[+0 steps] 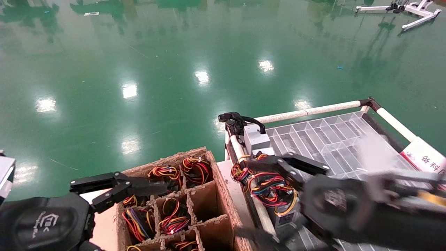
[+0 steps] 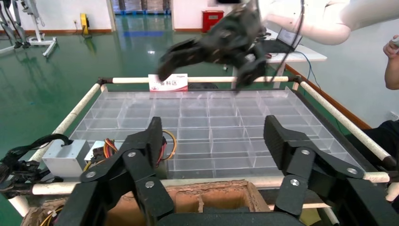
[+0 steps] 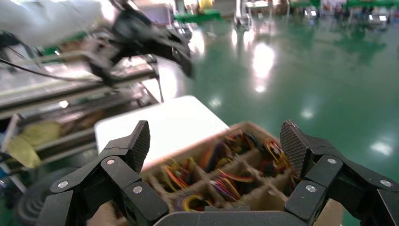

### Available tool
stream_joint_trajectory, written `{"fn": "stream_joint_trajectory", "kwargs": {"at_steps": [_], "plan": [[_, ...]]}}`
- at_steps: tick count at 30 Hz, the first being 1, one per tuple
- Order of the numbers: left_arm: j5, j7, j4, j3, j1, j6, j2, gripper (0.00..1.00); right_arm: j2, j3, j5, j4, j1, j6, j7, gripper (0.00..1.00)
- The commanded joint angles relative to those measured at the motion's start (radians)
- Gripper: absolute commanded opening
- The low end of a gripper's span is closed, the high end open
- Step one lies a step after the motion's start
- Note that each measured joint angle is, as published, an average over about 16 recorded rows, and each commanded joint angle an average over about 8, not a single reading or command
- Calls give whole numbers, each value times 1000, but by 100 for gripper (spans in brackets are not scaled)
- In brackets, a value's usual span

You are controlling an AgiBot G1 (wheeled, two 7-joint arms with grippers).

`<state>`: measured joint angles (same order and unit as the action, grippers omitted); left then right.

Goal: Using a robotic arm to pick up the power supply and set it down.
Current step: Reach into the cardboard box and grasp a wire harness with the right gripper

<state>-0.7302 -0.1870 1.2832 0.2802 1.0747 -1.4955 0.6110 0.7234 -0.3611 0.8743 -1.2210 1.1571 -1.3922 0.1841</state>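
Observation:
My right gripper is to close on the wire bundle [image 1: 195,165] [image 3: 292,184] of the power supply in the far corner section of the cardboard box, nearest the clear tray.
A power supply [image 1: 285,217], a grey box with a red, yellow and black wire bundle [image 1: 268,188], lies partway along the left edge of the clear tray [image 1: 324,139]. Its wires [image 2: 107,147] also show in the left wrist view. More wired units [image 1: 195,168] fill the cardboard box [image 1: 223,195], also seen as the cardboard box [image 3: 244,129] in the right wrist view. My right gripper [image 3: 214,141] is open and empty; it hangs blurred over the tray's power supply as the right gripper [image 1: 251,198]. My left gripper [image 2: 211,136] is open and empty above the box's left side.
A plain grey box [image 1: 256,139] with a black cable [image 1: 238,122] sits on the tray's far left corner. White pipe rails [image 1: 313,111] frame the tray, with a label card [image 1: 423,157] at the right. Green floor lies beyond. A person [image 2: 390,61] stands past the tray.

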Motion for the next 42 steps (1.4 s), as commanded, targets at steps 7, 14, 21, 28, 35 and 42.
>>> {"fn": "stream_joint_trajectory", "kwargs": {"at_steps": [7, 14, 21, 28, 35, 42], "plan": [[0, 0, 0, 1, 0, 0, 0, 0, 152, -119, 251, 60, 141, 106, -9, 100], [1, 1, 0, 1, 0, 0, 0, 0, 294, -241, 514, 121, 278, 188, -18, 84], [1, 1, 0, 2, 1, 0, -1, 0, 415, -327, 695, 222, 370, 251, -26, 6], [1, 1, 0, 2, 1, 1, -1, 0, 505, -361, 770, 347, 421, 301, -72, 0], [2, 1, 0, 3, 1, 1, -1, 0, 568, -369, 781, 471, 448, 331, -146, 0], [2, 2, 0, 3, 1, 1, -1, 0, 605, -371, 771, 569, 462, 346, -208, 0]]}}
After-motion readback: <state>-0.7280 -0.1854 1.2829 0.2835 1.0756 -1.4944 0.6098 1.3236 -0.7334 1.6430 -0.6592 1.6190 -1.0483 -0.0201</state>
